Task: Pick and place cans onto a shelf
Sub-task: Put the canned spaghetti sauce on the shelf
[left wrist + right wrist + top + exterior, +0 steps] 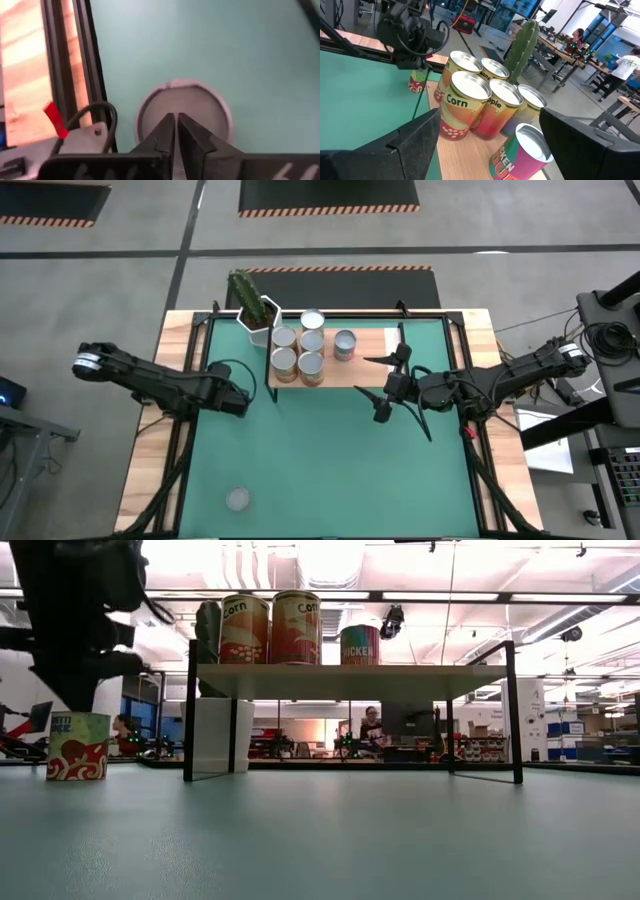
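The left gripper's closed fingertips are over the round top of the can, so the robot should open them and grip the can (78,748) by its sides before lifting it.
Several cans (300,345) stand upright on the light-wood shelf (375,370) at the table's far side; in the low view they show as cans (270,630) on the shelf's top (400,680). One more can (78,746) stands on the green mat at the left, seen from above as a round silvery top (182,115). My left gripper (176,125) is shut right over that top. My right gripper (385,387) hovers open by the shelf's near right side, pointing level at the cans (470,95). My left gripper comes at the lone can slanting down from the table's left, its shut fingertips (167,127) over the can's round top (200,107). The can stands upright on the mat. Whether the tips touch the top, I cannot tell.
A cactus in a white pot (255,310) stands at the shelf's far left corner. A small grey round thing (237,499) sits near the mat's front left. Black frame rails (190,420) edge the mat. People sit in the room beyond (372,725).
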Robot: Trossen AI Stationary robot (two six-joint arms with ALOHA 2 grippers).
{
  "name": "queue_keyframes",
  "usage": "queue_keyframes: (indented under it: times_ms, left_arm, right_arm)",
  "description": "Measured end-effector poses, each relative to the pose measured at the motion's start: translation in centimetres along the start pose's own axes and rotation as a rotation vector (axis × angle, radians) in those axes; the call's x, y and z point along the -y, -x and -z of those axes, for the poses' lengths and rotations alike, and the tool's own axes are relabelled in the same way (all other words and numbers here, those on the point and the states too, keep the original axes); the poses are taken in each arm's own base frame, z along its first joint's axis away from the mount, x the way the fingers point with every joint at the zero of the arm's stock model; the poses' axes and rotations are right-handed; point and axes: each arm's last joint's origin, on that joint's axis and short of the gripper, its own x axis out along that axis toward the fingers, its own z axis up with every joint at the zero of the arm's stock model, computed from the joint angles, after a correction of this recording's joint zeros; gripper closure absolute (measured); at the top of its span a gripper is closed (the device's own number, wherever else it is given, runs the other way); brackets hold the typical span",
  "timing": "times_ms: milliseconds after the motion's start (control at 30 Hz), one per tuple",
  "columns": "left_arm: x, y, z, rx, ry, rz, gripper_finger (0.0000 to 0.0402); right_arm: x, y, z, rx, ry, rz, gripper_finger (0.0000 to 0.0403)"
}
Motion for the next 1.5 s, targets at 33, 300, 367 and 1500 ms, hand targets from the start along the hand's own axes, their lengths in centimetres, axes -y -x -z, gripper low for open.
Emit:
queue_keyframes:
  times_ms: [33, 300, 367, 1500]
  left_arm:
    - [0.1, -0.2, 0.1, -0.009, 0.002, 0.004, 0.0399]
    - [1.4, 0.8, -0.1, -0.129, 0.005, 0.130, 0.0401]
    - [1.7, 1.3, -0.2, -0.162, 0.013, 0.160, 0.0401]
    - [1.9, 1.9, 0.5, -0.185, -0.014, 0.187, 0.0011]
  right_arm:
    - [0.0, 0.0, 0.0, 0.000, 0.000, 0.000, 0.0078]
    - [0.0, 0.0, 0.0, 0.000, 0.000, 0.000, 0.0077]
    - [0.0, 0.0, 0.0, 0.000, 0.000, 0.000, 0.0078]
    - [-0.1, 0.0, 0.2, -0.015, 0.005, -0.004, 0.0071]
